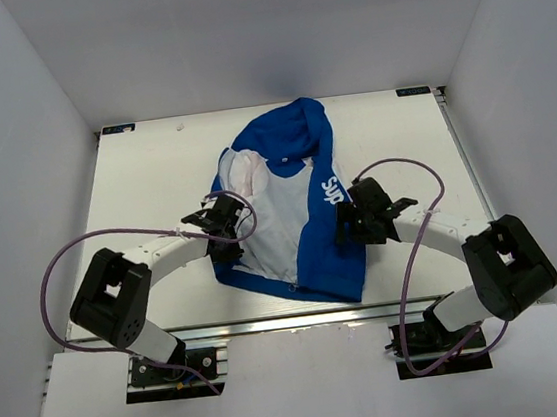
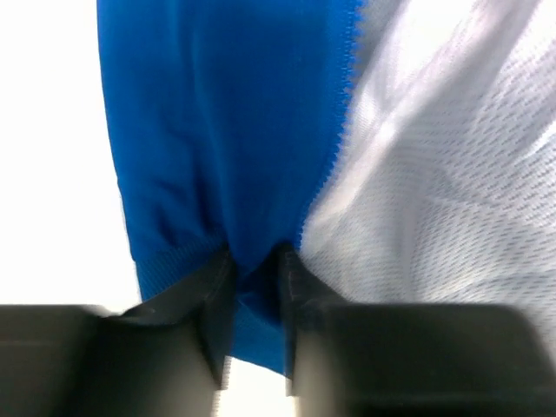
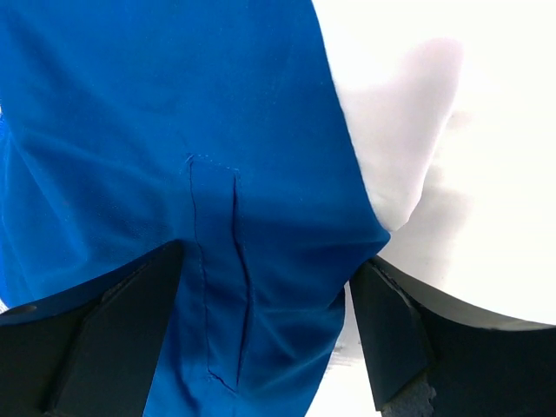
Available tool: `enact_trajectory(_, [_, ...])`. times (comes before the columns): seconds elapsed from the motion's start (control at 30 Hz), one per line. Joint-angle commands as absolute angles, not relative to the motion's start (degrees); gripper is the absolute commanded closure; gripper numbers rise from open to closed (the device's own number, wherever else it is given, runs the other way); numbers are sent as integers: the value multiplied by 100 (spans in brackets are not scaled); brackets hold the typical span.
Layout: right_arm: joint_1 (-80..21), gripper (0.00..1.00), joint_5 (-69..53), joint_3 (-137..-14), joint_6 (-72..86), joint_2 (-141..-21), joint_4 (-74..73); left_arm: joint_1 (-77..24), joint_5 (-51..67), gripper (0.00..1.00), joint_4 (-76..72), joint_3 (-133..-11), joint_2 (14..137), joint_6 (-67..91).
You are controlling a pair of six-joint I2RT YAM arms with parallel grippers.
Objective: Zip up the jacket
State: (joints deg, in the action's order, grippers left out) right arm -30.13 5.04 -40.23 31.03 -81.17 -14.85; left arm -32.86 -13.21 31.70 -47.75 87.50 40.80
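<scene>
Next, my left gripper takes the jacket's hem corner (image 1: pixel 225 274) and pulls the blue panel over the lining, because it pinches only a fold beside the zipper teeth.
The jacket (image 1: pixel 320 256) lies opened out on the white table, its white mesh lining (image 1: pixel 272 224) facing up and the lettered blue panel on the right. My left gripper (image 1: pixel 230 240) sits at the jacket's left front edge. In the left wrist view this gripper (image 2: pixel 257 271) pinches a fold of blue fabric (image 2: pixel 217 130) just beside the zipper teeth (image 2: pixel 344 113). My right gripper (image 1: pixel 347 225) rests over the right blue panel. In its wrist view the right gripper (image 3: pixel 265 300) stands wide open, its fingers (image 3: pixel 395 339) astride blue fabric with a stitched pocket slit (image 3: pixel 234 261).
White walls enclose the table (image 1: pixel 155 182) on three sides. Purple cables (image 1: pixel 62 255) loop off both arms. A metal rail (image 1: pixel 291 320) runs along the near edge just below the jacket's hem.
</scene>
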Motion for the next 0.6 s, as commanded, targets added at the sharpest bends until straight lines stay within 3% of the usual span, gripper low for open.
enact_trajectory(0.0, [-2997,18,826,-4324,2980,-8156,-1371,-3331,-1494,69,3225,-5001,8816,4113])
enact_trajectory(0.03, [-2988,18,913,-4342,2953,-8156,-1371,-3331,-1512,80,3269,-5036,8789,4131])
enact_trajectory(0.13, [-2918,18,1089,-4412,2936,-8226,-1468,-3331,-1599,86,3418,-5045,8517,4140])
enact_trajectory(0.23, [-2839,17,1125,-4430,2944,-8262,-1494,-3331,-1696,82,3656,-5106,8210,4148])
enact_trajectory(0.37, [-2812,17,1134,-4500,2936,-8279,-1520,-3331,-1828,63,3911,-5168,7902,4122])
enact_trajectory(0.57, [-2777,17,1125,-4553,2874,-8297,-1573,-3331,-2021,66,4043,-5186,7963,4087])
